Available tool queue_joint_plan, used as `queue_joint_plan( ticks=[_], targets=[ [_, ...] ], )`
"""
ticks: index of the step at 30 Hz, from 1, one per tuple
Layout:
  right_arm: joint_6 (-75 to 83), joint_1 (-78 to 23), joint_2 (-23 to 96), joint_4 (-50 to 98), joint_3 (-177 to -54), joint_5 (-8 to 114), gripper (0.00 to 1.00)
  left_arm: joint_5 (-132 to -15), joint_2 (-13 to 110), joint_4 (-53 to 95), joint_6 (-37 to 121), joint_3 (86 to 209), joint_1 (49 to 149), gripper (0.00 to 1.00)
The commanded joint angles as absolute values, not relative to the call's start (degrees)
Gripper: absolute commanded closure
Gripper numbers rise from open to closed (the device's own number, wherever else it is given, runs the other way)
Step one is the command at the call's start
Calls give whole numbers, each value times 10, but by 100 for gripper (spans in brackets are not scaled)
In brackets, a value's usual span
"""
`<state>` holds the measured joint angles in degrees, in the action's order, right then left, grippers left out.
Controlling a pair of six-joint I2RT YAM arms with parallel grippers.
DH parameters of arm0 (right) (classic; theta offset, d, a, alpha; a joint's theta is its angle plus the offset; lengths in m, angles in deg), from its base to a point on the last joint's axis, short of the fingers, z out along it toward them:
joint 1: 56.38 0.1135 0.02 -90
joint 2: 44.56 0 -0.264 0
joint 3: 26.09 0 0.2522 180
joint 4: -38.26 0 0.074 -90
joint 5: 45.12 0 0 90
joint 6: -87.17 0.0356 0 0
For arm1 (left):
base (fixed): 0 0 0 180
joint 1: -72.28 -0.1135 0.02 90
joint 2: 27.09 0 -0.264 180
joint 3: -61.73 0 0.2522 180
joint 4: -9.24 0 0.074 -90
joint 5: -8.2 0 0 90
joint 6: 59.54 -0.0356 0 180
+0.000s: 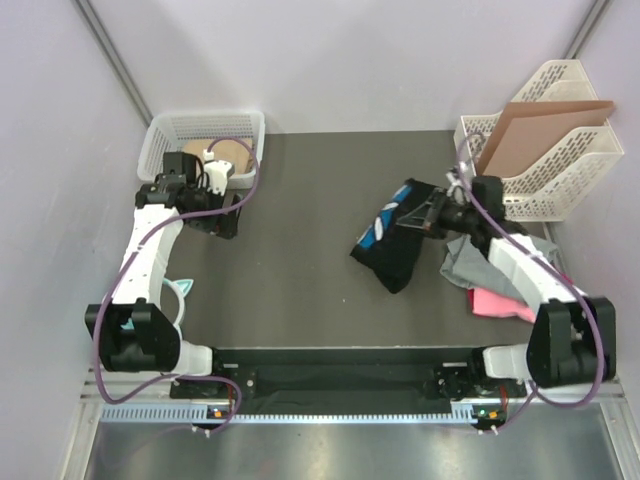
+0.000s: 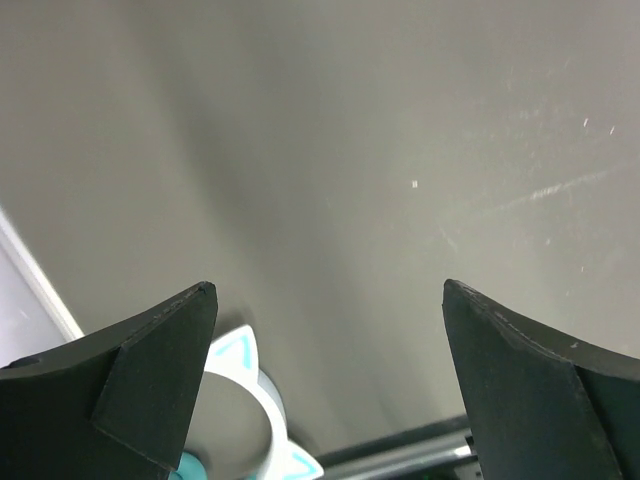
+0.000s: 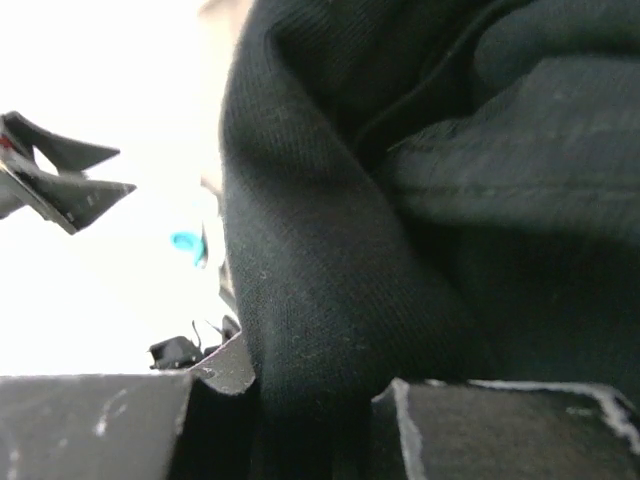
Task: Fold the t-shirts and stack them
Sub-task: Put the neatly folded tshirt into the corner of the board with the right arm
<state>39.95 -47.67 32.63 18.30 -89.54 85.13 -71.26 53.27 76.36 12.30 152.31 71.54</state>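
Next, my right gripper puts the black t-shirt down on the grey t-shirt (image 1: 507, 258) by the white file rack.
A black t-shirt (image 1: 392, 250) with a white-and-blue logo hangs bunched right of the table's middle. My right gripper (image 1: 420, 212) is shut on its upper edge. In the right wrist view dark cloth (image 3: 340, 250) fills the middle and right of the frame and runs down between the fingers of the right gripper (image 3: 310, 400). A grey t-shirt (image 1: 468, 262) and a pink t-shirt (image 1: 500, 303) lie crumpled beside the right arm. My left gripper (image 1: 218, 222) hangs open at the back left, far from the shirts. Nothing sits between the left gripper (image 2: 328, 295) fingers, but table and part of a white cat-ear headset show below them.
A white basket (image 1: 165, 135) holding a brown round thing stands at the back left. At the back right a white file rack (image 1: 580, 165) holds a brown cardboard sheet (image 1: 540, 125). A white headset with teal cat ears (image 1: 180, 292) (image 2: 240, 395) stands by the left arm.
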Motion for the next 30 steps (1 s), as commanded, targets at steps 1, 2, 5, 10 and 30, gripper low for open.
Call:
queue_joint_plan(
  ticks=[1,2,5,10,30],
  targets=[
    [338,-583,240,97,-878,897,100,-713,532,778,119,1513,710,1],
    [333,-622,230,70,-878,903,100,-713,534,779,121,1515,711,1],
    [332,-675,188,44,-875,887,100,-711,541,782,122,1523,711,1],
    [369,-754,143,29,-855,875,100,-709,548,792,119,1533,711,1],
    [390,-934,99,-65,-906,680,100,-723,554,815,89,1530,711,1]
  ],
)
